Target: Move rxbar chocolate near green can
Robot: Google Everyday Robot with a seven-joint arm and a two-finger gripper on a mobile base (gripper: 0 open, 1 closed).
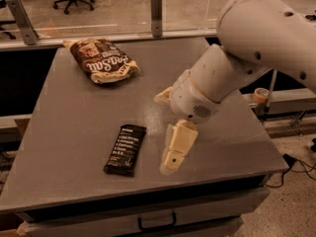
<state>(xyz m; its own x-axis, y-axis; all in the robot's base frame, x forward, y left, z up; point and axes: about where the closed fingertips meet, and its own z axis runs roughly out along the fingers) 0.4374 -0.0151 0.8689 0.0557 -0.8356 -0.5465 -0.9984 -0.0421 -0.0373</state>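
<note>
The robot's gripper should next move to the middle of the rxbar chocolate [126, 146] and close there, with the near end of the wrapper sticking out.
The rxbar chocolate [125, 149], a flat black wrapper with white text, lies on the grey table [64, 132] near the front, left of centre. My gripper [162, 132] hangs just above the table, right beside the bar and apart from it. It is open and empty, with one cream finger [176, 147] pointing at the front edge and the other fingertip [162, 96] further back. The green can is not visible; my white arm [247, 48] covers the right side of the table.
A brown snack bag [102, 60] with white script lies at the back left of the table. A glass barrier with metal posts [156, 11] runs along the back edge. A drawer handle [157, 222] sits below the front edge.
</note>
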